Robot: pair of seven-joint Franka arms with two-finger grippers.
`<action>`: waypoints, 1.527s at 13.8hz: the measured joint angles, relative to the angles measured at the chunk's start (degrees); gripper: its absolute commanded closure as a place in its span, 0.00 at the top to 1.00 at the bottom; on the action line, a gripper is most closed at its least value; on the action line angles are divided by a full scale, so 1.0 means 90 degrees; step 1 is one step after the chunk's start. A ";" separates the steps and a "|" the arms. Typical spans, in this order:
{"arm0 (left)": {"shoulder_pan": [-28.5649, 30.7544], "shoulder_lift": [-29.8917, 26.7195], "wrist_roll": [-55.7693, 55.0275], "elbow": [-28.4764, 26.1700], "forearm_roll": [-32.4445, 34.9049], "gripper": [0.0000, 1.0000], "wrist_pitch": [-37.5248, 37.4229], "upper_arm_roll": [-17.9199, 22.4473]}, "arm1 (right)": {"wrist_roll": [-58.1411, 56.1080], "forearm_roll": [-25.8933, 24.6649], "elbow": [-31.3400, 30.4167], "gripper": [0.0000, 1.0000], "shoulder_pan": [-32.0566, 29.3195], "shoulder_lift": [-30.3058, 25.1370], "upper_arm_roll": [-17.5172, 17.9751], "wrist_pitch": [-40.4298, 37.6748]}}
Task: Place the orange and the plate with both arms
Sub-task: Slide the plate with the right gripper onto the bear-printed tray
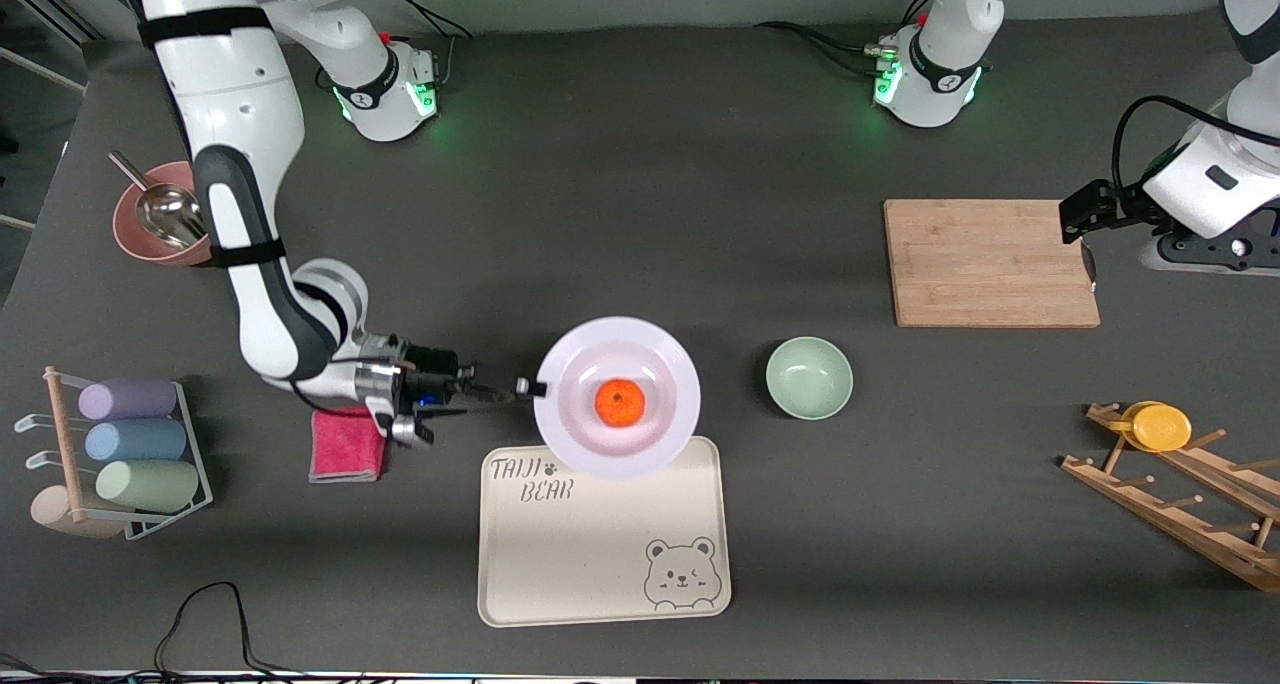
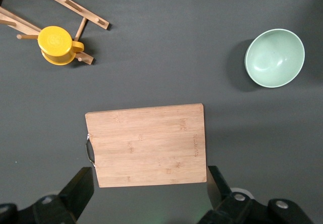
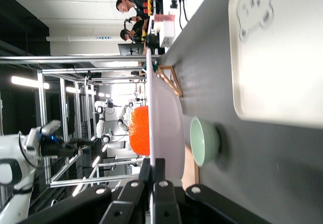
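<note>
The white plate with its orange, now hanging level above the table, will be put down by my right gripper on the cream tray [image 1: 618, 509] [image 3: 290, 65] between lettering and bear.
The white plate [image 1: 572, 362] hangs level a little above the table, its nearer edge over the cream tray's farther edge. In its sunken centre lies the small orange [image 1: 620, 403]. My right gripper [image 1: 527, 388] is shut on the plate's rim at the right arm's end. In the right wrist view the plate [image 3: 166, 108] shows edge-on, pinched between the fingers [image 3: 145, 169], with the orange [image 3: 140, 130] on it. My left gripper [image 1: 1083, 244] waits open over the cutting board's edge at the left arm's end; nothing is between its fingers [image 2: 81, 181].
The bear-print tray [image 1: 600, 544] lies under and nearer than the plate. Beside the plate, toward the left arm's end, sit a pale-green bowl [image 1: 809, 377], the wooden cutting board [image 1: 990, 262] and a rack with a yellow cup [image 1: 1160, 426]. A pink cloth [image 1: 347, 444] lies under the right wrist.
</note>
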 measured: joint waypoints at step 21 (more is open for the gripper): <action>-0.0003 -0.0001 0.0003 -0.0080 -0.0175 1.00 0.0018 0.0008 | 0.0185 0.0151 0.3478 0.01 -0.0228 0.3186 -0.0247 0.0387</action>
